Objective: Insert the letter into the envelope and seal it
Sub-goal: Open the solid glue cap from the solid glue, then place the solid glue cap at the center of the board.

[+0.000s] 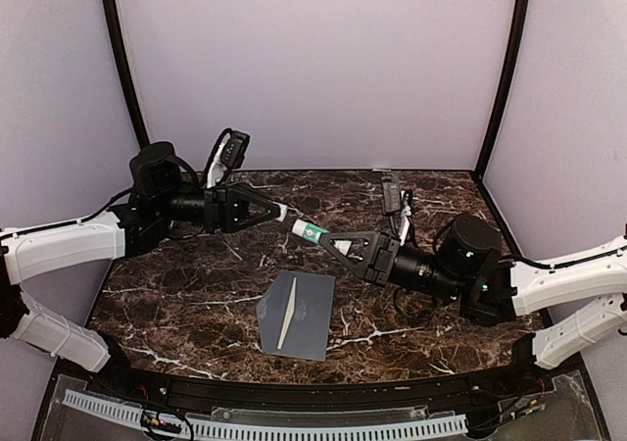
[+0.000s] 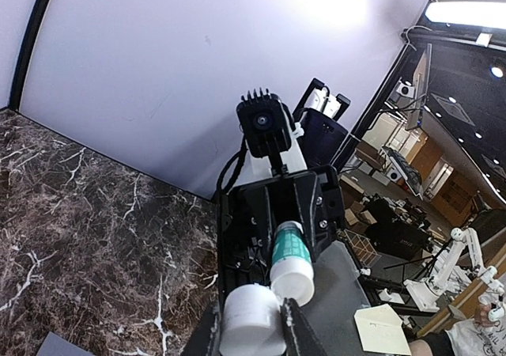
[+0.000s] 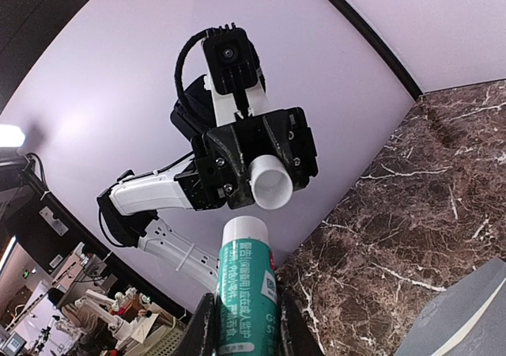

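Next, my left gripper lets go of the white cap on the pale marble vein that leads from the envelope's pointed side [image 1: 194, 303].
The grey-blue envelope [image 1: 304, 316] lies flat on the marble table [image 1: 176, 294], near the front middle. A thin cream strip [image 1: 288, 316] runs along it, and that is all I see of the letter. Above the table my right gripper [image 1: 330, 239] is shut on a teal-labelled glue stick [image 1: 310, 231], its white tip pointing left. My left gripper [image 1: 274, 211] is shut on the stick's white cap [image 1: 281, 210], its open end facing the stick's tip across a small gap. In the right wrist view the glue stick [image 3: 247, 293] points at the cap [image 3: 271, 180]. The left wrist view shows the cap [image 2: 251, 318] next to the stick [image 2: 290, 259].
Pale walls with black corner posts [image 1: 122, 59] close in the table at the back and sides. A black cable and connector [image 1: 392, 194] lie at the front right. A perforated white strip [image 1: 265, 426] runs along the near edge.
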